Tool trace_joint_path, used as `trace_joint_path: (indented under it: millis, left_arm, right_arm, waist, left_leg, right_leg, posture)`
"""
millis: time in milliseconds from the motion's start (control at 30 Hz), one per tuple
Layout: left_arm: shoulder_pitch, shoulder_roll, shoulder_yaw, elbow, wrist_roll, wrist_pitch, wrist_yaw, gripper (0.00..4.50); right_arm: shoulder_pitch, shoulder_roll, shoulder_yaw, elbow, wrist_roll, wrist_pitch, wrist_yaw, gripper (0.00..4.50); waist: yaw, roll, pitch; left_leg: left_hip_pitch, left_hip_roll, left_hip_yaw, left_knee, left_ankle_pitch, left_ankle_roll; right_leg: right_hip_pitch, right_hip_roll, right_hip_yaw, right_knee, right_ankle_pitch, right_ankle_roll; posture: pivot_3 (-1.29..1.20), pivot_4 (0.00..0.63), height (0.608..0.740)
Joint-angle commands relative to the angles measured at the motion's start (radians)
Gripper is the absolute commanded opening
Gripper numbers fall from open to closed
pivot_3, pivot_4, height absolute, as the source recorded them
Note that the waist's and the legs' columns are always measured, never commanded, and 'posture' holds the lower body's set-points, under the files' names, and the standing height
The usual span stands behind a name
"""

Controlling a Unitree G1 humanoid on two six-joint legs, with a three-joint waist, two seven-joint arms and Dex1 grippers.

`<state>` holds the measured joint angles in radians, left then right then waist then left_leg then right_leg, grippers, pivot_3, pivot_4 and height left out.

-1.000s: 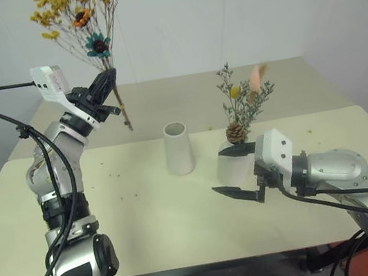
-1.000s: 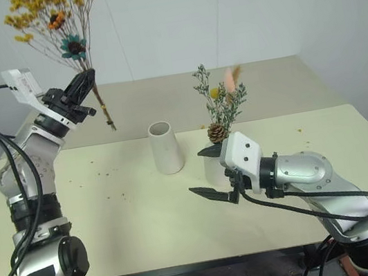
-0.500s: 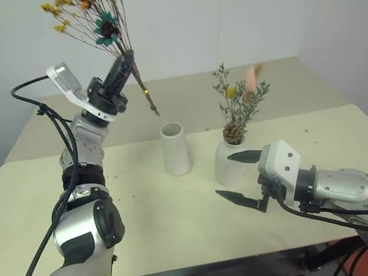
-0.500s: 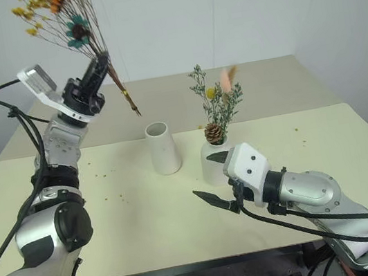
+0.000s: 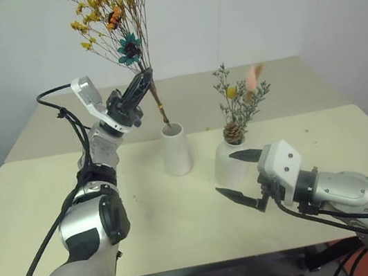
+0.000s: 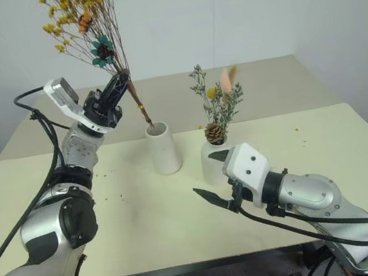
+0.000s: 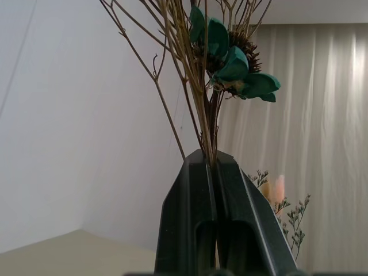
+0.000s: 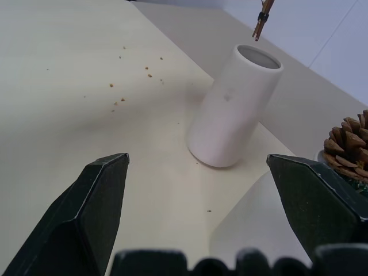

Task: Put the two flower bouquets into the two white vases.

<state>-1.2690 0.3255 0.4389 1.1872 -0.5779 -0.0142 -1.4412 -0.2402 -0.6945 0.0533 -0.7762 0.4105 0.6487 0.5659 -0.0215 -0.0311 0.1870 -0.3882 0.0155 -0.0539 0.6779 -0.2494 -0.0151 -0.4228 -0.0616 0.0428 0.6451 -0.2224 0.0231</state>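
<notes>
My left gripper has the bushy yellow bouquet. It will let the bouquet go in the opening of the tall white vase (image 5: pixel 172 131).
My left gripper (image 5: pixel 144 83) is shut on the stems of the bushy yellow bouquet (image 5: pixel 115 12), which has a teal flower (image 7: pixel 233 57). It holds the bunch upright over the tall white vase (image 5: pixel 176 148), with the stem ends (image 8: pixel 261 18) just above the vase mouth (image 8: pixel 260 56). The sparse grey-green bouquet (image 5: pixel 242 104) with a pinecone (image 8: pixel 347 150) stands in the squat white vase (image 5: pixel 229 166). My right gripper (image 5: pixel 240 176) is open, low over the table just in front of the squat vase, with nothing between its fingers.
The vases stand mid-way across a pale yellow table (image 5: pixel 168 217) with small crumbs (image 8: pixel 135 69) scattered left of the tall vase. A second table surface (image 5: pixel 288 86) lies behind, and a white wall beyond it.
My left gripper has swung the yellow bouquet to the right and turned it more upright, bringing the stem ends over the tall vase. The right gripper has stayed put.
</notes>
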Motion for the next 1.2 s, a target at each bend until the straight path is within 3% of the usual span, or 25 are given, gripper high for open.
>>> trace_joint_path:
  millis: [33,533,1000,1133,1200]
  left_arm:
    - [-0.029,-0.002,-0.001,0.005,0.025,-0.056,-0.007,0.04]
    - [0.020,-0.039,-0.041,0.039,0.146,-0.256,0.066,0.04]
    - [0.109,-0.069,-0.066,0.040,0.210,-0.324,0.095,0.04]
    - [0.103,-0.067,-0.045,0.041,0.195,-0.316,0.104,0.99]
    - [0.101,-0.065,-0.040,0.034,0.188,-0.315,0.088,1.68]
  right_arm:
    - [-0.006,-0.004,-0.026,-0.034,0.002,0.003,-0.004,4.50]
    - [-0.031,0.025,-0.005,-0.017,-0.041,-0.001,-0.040,4.50]
    - [-0.014,0.033,-0.016,-0.028,-0.044,-0.017,-0.038,4.50]
    - [-0.016,0.035,-0.014,-0.021,-0.047,-0.027,-0.035,4.50]
    - [-0.015,0.035,-0.013,-0.018,-0.050,-0.033,-0.033,4.50]
  waist:
    - [0.000,0.000,0.000]
    - [0.001,0.000,0.000]
    - [0.003,0.000,0.000]
    - [0.002,0.000,0.000]
    - [0.002,0.000,0.000]
  left_leg:
    - [0.000,0.000,0.000,0.000,0.000,0.000]
    - [0.000,0.000,0.000,0.000,0.000,0.000]
    - [0.000,0.000,0.000,0.000,0.000,0.000]
    - [0.000,0.000,0.000,0.000,0.000,0.000]
    - [0.000,0.000,0.000,0.000,0.000,0.000]
  right_leg:
    - [0.000,0.000,0.000,0.000,0.000,0.000]
    - [0.000,0.000,0.000,0.000,0.000,0.000]
    - [0.000,0.000,0.000,0.000,0.000,0.000]
    - [0.000,0.000,0.000,0.000,0.000,0.000]
    - [0.000,0.000,0.000,0.000,0.000,0.000]
  posture:
    - [0.00,0.150,0.740]
    - [0.00,0.150,0.740]
    - [0.00,0.150,0.740]
    - [0.00,0.150,0.740]
    - [0.00,0.150,0.740]
